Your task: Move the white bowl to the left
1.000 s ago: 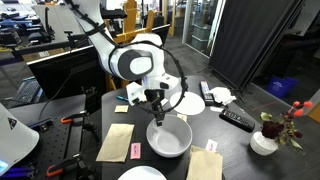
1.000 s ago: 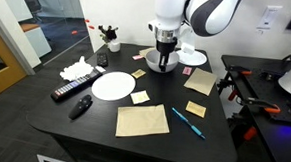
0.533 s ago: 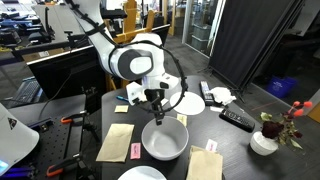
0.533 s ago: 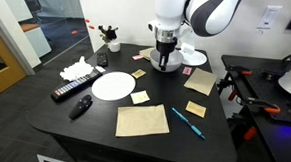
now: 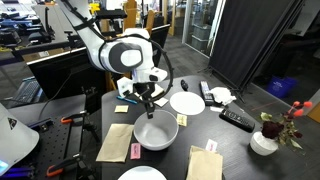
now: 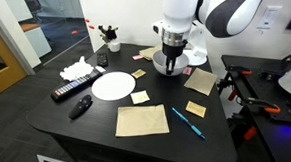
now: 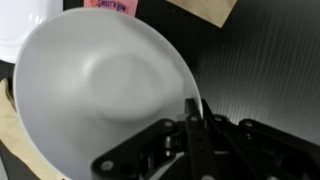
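My gripper needs to let go of the white bowl on the black table point(image 5: 146, 109) point(image 7: 200, 98) between the blue pen and the flat white plate.
The white bowl point(image 5: 156, 133) is large and deep and sits on the black table in front of the arm. In an exterior view point(image 6: 173, 63) it is partly hidden behind the gripper. In the wrist view the white bowl point(image 7: 90, 90) fills the left of the picture. My gripper point(image 5: 143, 108) reaches down from above and is shut on the bowl's rim, one finger inside and one outside point(image 7: 195, 112). It also shows in an exterior view point(image 6: 171, 58).
A flat white plate point(image 5: 186, 102) point(image 6: 113, 85) lies beside the bowl. Brown napkins point(image 5: 115, 142) point(image 6: 143, 119), sticky notes point(image 6: 140, 96), a blue pen point(image 6: 185, 121), a remote point(image 5: 237, 120) point(image 6: 71, 91) and a small flower pot point(image 5: 264, 142) are spread over the table. A second plate point(image 5: 140, 175) sits at the front edge.
The gripper has dragged the bowl sideways by its rim: leftward in one exterior view, rightward in the other. The bowl now sits farther from the flat plate.
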You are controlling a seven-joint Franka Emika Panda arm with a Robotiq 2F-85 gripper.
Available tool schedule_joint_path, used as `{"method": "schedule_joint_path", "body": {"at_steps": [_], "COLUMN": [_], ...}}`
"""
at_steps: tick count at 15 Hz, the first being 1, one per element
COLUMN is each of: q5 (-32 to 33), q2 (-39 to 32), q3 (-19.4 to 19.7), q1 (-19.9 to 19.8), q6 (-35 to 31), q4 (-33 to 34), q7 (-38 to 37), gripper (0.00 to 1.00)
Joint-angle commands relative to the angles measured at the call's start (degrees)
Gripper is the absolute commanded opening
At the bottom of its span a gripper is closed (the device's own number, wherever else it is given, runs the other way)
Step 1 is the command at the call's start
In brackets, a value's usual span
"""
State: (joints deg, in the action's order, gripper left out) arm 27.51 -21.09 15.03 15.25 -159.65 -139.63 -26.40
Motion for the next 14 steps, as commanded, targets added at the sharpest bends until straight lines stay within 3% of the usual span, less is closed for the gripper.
{"method": "schedule_joint_path", "body": {"at_steps": [1, 14], "q5": [4.0, 4.6], "q2": [5.4, 5.5], "q3": [0.8, -3.1], "q1": [4.2, 9.9], "q6": [1.1, 0.5], "q4": [-4.1, -3.7], "q7": [-4.2, -2.9], "gripper": [0.01, 0.01]}}
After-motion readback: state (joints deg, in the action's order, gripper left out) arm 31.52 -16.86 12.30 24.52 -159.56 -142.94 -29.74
